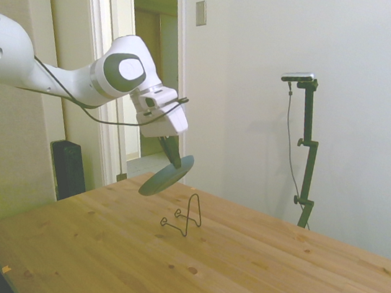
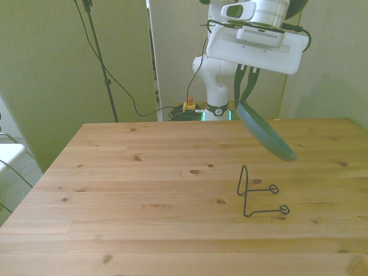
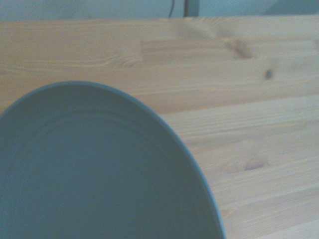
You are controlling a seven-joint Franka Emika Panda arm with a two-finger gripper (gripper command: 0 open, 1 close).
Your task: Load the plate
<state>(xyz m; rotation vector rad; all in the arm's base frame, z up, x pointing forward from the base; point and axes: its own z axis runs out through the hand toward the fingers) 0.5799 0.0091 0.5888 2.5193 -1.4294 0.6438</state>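
Observation:
The robot's gripper should release the teal-green plate on the wire stand's curled arms [image 2: 272, 207], so that it leans against the stand's upright back.
The teal-green plate [image 1: 167, 175] [image 2: 265, 135] hangs tilted in the air above the wooden table [image 1: 251, 271], held by its upper rim. My gripper [image 1: 174, 155] [image 2: 246, 96] is shut on that rim, its dark fingers pinching it. The plate floats a short way above and behind the thin dark wire stand [image 1: 184, 218] [image 2: 260, 195], without touching it. The wire stand sits upright on the table, with nothing in it. In the wrist view the plate [image 3: 94, 169] fills the near part of the picture over the table planks.
A doorway [image 1: 147, 74] and a dark box [image 1: 68, 169] lie beyond the table in the side view. Cables and a small yellow-red button [image 2: 188, 106] sit behind the table's far edge in the front view.

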